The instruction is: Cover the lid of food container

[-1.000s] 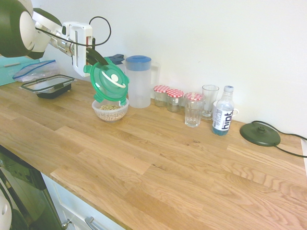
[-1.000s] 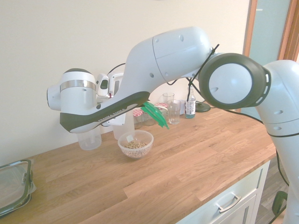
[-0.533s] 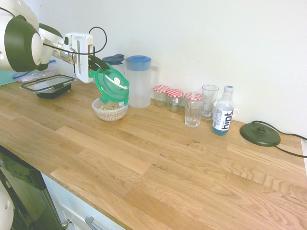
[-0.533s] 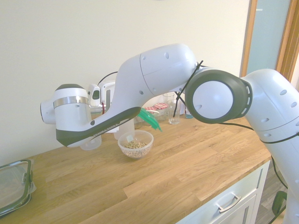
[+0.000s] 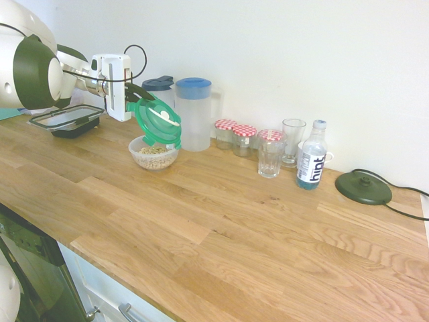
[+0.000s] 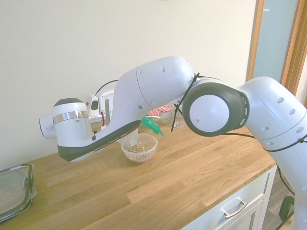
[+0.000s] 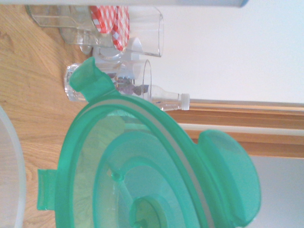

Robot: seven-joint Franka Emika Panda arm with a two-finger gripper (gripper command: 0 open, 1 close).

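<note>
Next, I lower the tilted green lid to the rim of the clear bowl of beige grains [image 5: 153, 139] and let go of it there with my gripper, so that it drops over the bowl.
The round green lid [image 5: 158, 123] hangs tilted just above the food container [image 5: 154, 153], a small clear bowl of beige grains on the wooden counter. My gripper [image 5: 139, 94] is shut on the lid's upper left edge. The lid's lower edge is close over the bowl's far rim; I cannot tell if they touch. In the second exterior view the arm hides the gripper, and only a sliver of the lid [image 6: 152, 126] shows above the bowl [image 6: 139, 148]. The wrist view is filled by the lid [image 7: 142, 175], with the bowl's rim [image 7: 9, 171] beside it.
Two blue-lidded jugs [image 5: 193, 114] stand right behind the bowl. Along the wall are red-checked jars [image 5: 244, 139], glasses [image 5: 271, 157], a water bottle [image 5: 311, 164] and a black kettle base [image 5: 363, 188]. A rectangular black-rimmed container [image 5: 67, 121] sits at the left.
The arm has lowered, bringing the lid down toward the bowl and tipping it flatter. The gripper stays shut on the lid.
</note>
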